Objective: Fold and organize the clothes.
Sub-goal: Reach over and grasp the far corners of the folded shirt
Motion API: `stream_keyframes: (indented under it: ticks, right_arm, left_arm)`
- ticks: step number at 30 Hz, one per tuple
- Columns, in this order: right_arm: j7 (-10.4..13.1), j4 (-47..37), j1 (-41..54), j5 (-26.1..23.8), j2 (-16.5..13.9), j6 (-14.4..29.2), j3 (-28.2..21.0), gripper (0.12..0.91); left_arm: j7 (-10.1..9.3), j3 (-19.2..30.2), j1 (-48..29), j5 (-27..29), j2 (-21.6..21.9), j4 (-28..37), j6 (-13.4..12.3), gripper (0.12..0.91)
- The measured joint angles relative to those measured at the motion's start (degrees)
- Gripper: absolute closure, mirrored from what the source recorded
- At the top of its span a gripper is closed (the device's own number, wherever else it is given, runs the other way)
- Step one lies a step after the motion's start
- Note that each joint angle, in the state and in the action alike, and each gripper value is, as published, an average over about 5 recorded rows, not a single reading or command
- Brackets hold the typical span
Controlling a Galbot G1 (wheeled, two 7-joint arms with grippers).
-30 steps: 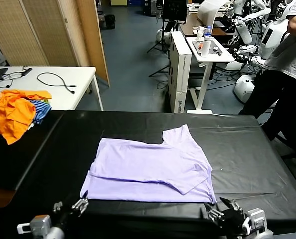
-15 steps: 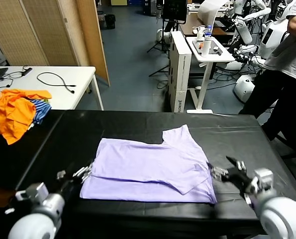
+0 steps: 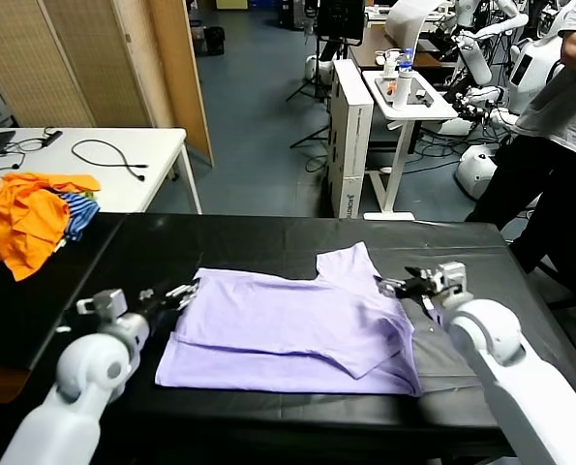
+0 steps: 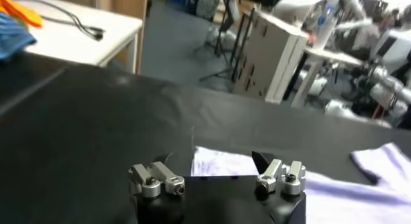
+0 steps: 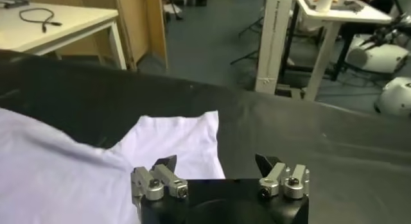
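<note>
I need to close my left gripper on the pale lavender T-shirt's far corner [image 3: 199, 272] [image 4: 198, 149], the one nearest the bright orange garments.
The pale lavender T-shirt [image 3: 288, 329] lies partly folded on the black table [image 3: 481, 252], one sleeve [image 3: 350, 266] pointing toward the far edge. My left gripper [image 3: 179, 294] is open, right at the shirt's far left corner. In the left wrist view, that corner [image 4: 221, 162] lies between the left gripper's [image 4: 212, 162] spread fingers. My right gripper [image 3: 396, 286] is open beside the sleeve on the shirt's right side. In the right wrist view, the sleeve edge [image 5: 180, 142] lies just ahead of the right gripper [image 5: 215, 162]. Neither gripper holds anything.
Bright orange garments [image 3: 21, 218] and a blue-striped cloth [image 3: 77, 208] are heaped at the table's far left corner. Behind them stands a white table with cables [image 3: 108, 155]. A person [image 3: 559, 145] stands at the far right, next to a white stand [image 3: 399, 102].
Both grippers have moved from the table's near edge up along the shirt's sides to its far corners. The shirt has not moved.
</note>
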Motion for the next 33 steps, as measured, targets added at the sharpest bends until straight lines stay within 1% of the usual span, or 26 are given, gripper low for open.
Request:
stream_keyframes:
  ticks: [7, 10, 18, 24, 26, 30, 31, 33]
  right_arm:
    - [-0.15, -6.36, 6.08, -0.86, 1.51, 0.00, -4.56, 0.118]
    - [-0.34, -8.34, 7.76, -1.43, 2.16, 0.00, -5.87, 0.118]
    - [-0.59, -12.10, 10.22, -2.66, 4.04, 0.00, -7.71, 0.118]
    - [-1.07, -14.02, 11.29, -3.06, 5.00, 0.00, -8.62, 0.120]
    - [-1.35, -14.60, 11.64, -3.26, 5.21, 0.00, -8.91, 0.136]
    - [-1.65, -15.64, 12.24, -3.63, 5.62, 0.00, -9.35, 0.214]
    - [-1.69, -15.89, 12.34, -3.70, 5.74, 0.00, -9.44, 0.241]
    - [-1.77, -16.32, 12.46, -3.85, 5.92, 0.00, -9.60, 0.284]
  left_arm:
    - [1.49, 5.11, -6.94, 1.09, 0.67, 6.99, 0.34, 0.123]
    - [1.71, 6.53, -9.25, 1.10, 0.70, 9.09, 0.17, 0.123]
    - [1.86, 9.64, -13.73, 1.45, 0.75, 13.83, 0.02, 0.123]
    - [2.35, 10.58, -14.55, 2.01, 0.58, 15.43, 0.09, 0.123]
    - [2.81, 10.75, -14.56, 2.39, 0.57, 15.71, 0.09, 0.123]
    - [3.30, 11.25, -14.53, 3.18, 0.37, 16.25, 0.00, 0.137]
    - [3.35, 11.33, -14.50, 3.35, 0.27, 16.37, -0.06, 0.157]
    - [3.52, 11.39, -14.38, 3.66, 0.04, 16.55, -0.27, 0.232]
